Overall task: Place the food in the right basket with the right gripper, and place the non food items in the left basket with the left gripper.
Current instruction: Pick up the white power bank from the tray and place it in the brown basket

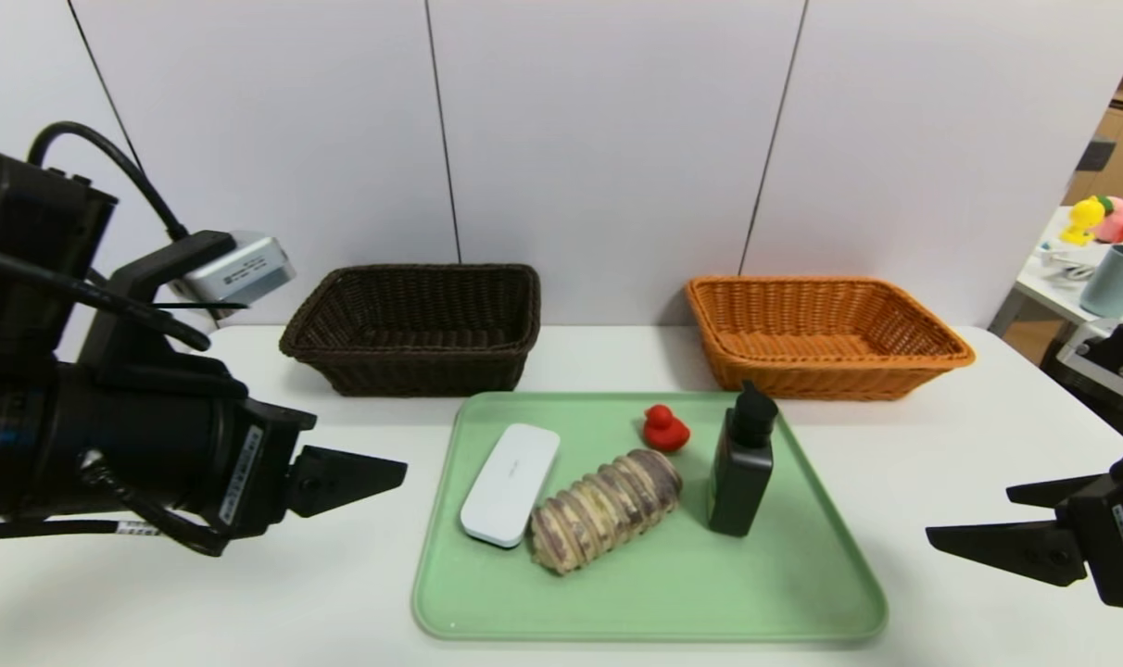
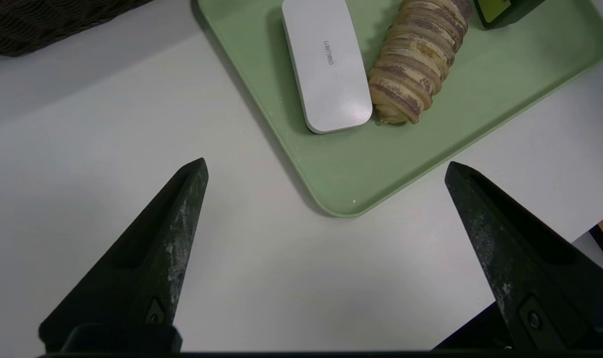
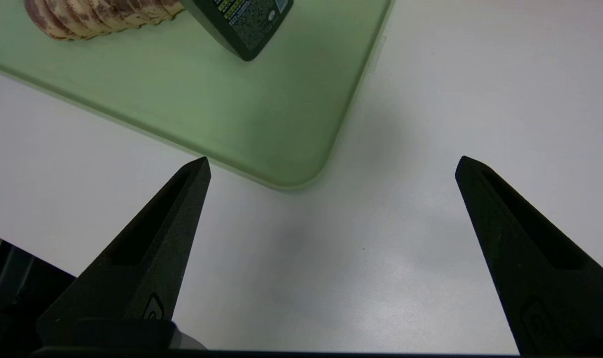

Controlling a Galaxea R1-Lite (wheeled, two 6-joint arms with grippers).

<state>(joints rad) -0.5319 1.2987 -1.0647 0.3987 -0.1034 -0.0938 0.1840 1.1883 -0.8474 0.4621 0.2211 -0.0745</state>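
The robot's left gripper will go next to the white case's middle (image 1: 511,484) (image 2: 328,59) and close there across the case's long sides, beside the printed logo.
A green tray (image 1: 663,584) lies on the table between my two grippers. On it are a white case (image 1: 511,484), a striped bread roll (image 1: 606,508), a small red duck (image 1: 664,428) and a dark bottle (image 1: 742,468) with a black pump. Behind the tray stand a dark brown basket (image 1: 422,375) on the left and an orange basket (image 1: 821,380) on the right. My left gripper (image 1: 399,472) hovers open to the left of the tray. My right gripper (image 1: 969,511) hovers open to the right of it. Both hold nothing.
Bare white tabletop (image 1: 246,593) surrounds the tray, and grey wall panels stand close behind the baskets. A side table at the far right carries a blue-grey cup (image 1: 1117,278) and plush toys (image 1: 1104,218).
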